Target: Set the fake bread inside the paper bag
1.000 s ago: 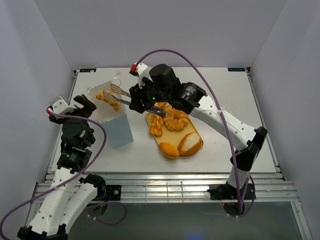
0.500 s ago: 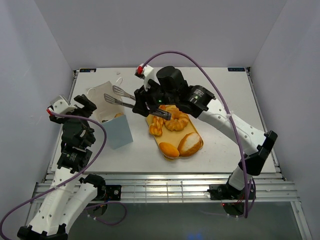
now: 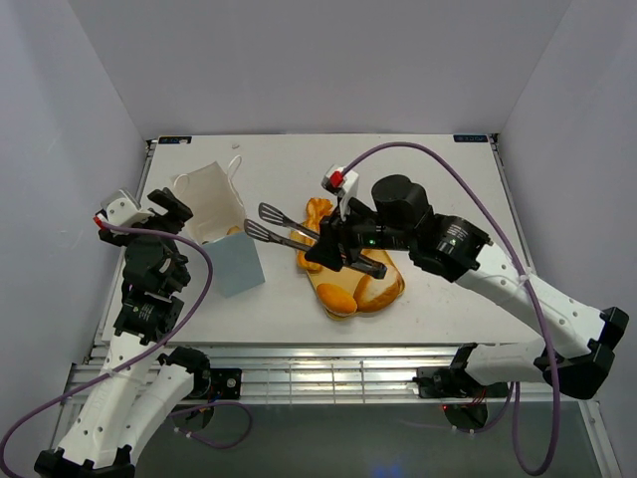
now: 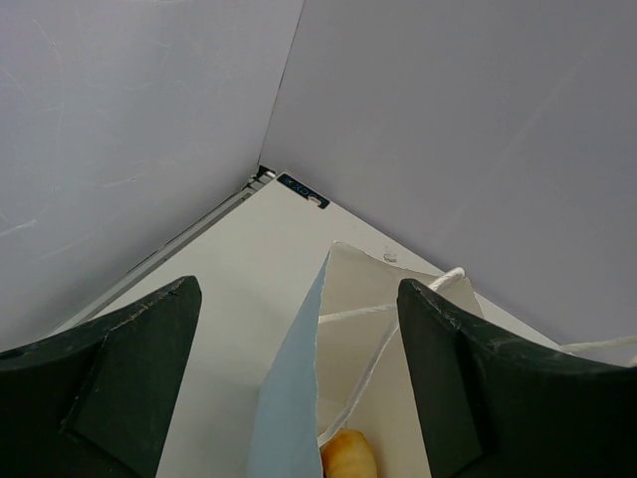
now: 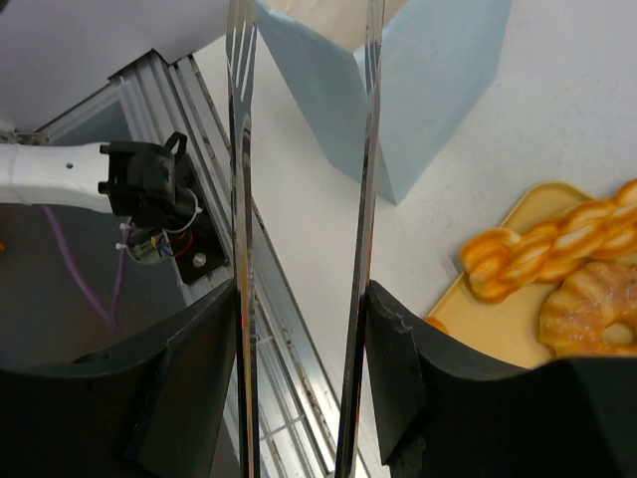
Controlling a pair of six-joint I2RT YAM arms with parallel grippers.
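Next, my right gripper closes the metal tongs on the near end of the oval roll [image 3: 346,305], beside the roll with the pale top.
The paper bag [image 3: 213,207] stands open at the left, white inside and pale blue outside. One golden pastry [image 4: 348,456] lies inside it. My left gripper [image 3: 164,209] hovers beside the bag's left rim, wide open and empty [image 4: 299,287]. My right gripper [image 3: 343,249] is open with metal tongs [image 3: 271,223] between its fingers, and their open, empty tips point at the bag from the right. In the right wrist view the tong arms [image 5: 242,199] frame the bag [image 5: 398,80]. The braided twist [image 5: 542,249] and ring doughnut [image 5: 592,309] lie on the yellow tray [image 5: 488,319].
The tray [image 3: 317,281] also holds an oval roll [image 3: 336,299], a pale-topped roll [image 3: 383,289] and a pastry [image 3: 318,211] at its far end. The table's near metal rail [image 3: 328,354] runs along the front. Walls close in left, right and back.
A second ago the tongs held a pastry over the bag. It dropped in, and my right arm has drawn the empty tongs back right toward the tray. The left arm stayed put.
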